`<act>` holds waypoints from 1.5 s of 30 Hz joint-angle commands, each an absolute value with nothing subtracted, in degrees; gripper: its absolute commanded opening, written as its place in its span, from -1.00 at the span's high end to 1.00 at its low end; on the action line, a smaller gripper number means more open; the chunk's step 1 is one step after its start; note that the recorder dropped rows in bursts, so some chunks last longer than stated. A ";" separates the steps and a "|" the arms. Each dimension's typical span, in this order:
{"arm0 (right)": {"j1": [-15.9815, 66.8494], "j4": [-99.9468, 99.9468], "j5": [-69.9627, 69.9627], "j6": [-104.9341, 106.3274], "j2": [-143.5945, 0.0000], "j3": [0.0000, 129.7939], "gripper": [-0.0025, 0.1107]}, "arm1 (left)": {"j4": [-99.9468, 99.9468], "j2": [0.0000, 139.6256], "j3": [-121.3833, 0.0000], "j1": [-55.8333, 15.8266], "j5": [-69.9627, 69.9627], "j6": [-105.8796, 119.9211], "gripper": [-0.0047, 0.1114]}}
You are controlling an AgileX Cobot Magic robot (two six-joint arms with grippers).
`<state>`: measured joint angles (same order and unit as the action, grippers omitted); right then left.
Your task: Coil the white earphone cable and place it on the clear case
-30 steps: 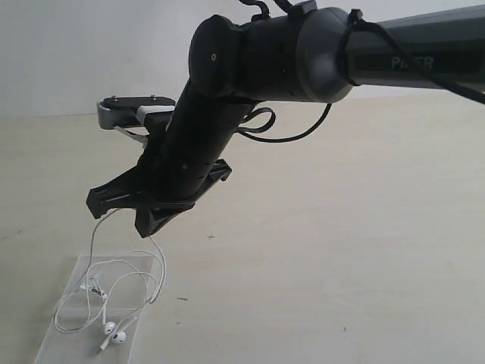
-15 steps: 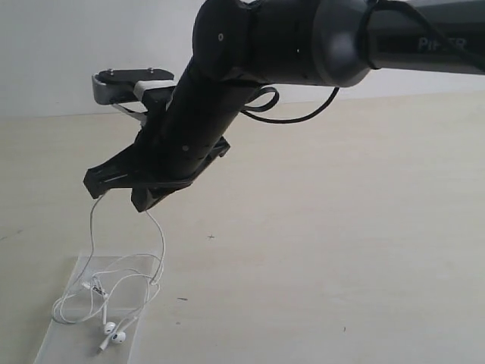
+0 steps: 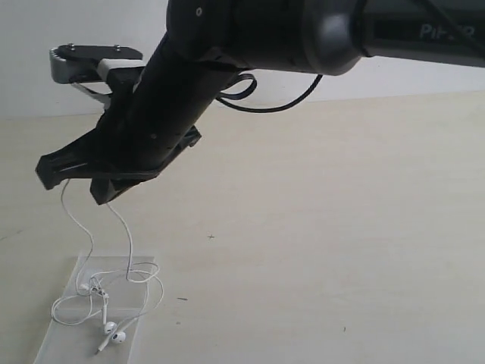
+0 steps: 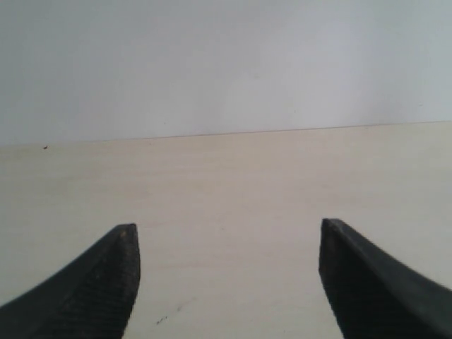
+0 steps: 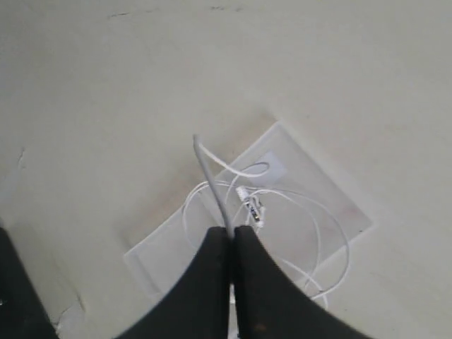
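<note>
My right gripper has the white earphone cable. Next, I let go of it around the earbuds on the front half of the clear case [image 3: 104, 331] [image 5: 232, 302].
The white earphone cable [image 3: 129, 250] hangs in two strands from my right gripper [image 3: 74, 186], which reaches across to the left side above the table. Its lower loops and two earbuds [image 3: 112, 332] rest on the clear case [image 3: 67, 347], which lies flat near the front left. In the right wrist view my right gripper [image 5: 232, 230] is shut on the cable [image 5: 205, 167], directly above the case [image 5: 311, 176] and its small white label [image 5: 272, 166]. My left gripper [image 4: 227, 224] stands open over bare table, with nothing between its fingers.
A thick black robot cable [image 3: 244, 92] loops beside the right arm. The pale wooden table [image 3: 341, 227] runs back to a white wall [image 3: 45, 30]. A dark shape [image 5: 18, 296] sits at one corner of the right wrist view.
My right gripper has moved left and upward with the cable. The hanging strands are longer and the loops on the case have drawn tighter. The left gripper's state is unchanged.
</note>
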<state>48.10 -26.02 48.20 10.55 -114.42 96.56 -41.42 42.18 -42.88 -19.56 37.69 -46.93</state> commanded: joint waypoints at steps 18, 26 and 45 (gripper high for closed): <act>53.98 -30.95 48.61 9.00 -122.57 96.96 0.96 | -41.67 42.02 -42.78 -19.31 37.61 -46.61 -0.26; 53.98 -31.40 50.68 8.90 -125.54 96.96 0.96 | -41.67 42.02 -42.78 -19.31 37.61 -46.61 -0.26; 53.98 -32.71 49.74 12.46 -125.67 96.96 -0.09 | -41.67 42.02 -42.78 -19.31 37.61 -46.61 -0.26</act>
<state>53.95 -31.56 50.34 11.80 -125.81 96.68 -41.42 42.18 -42.88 -19.56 37.59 -46.84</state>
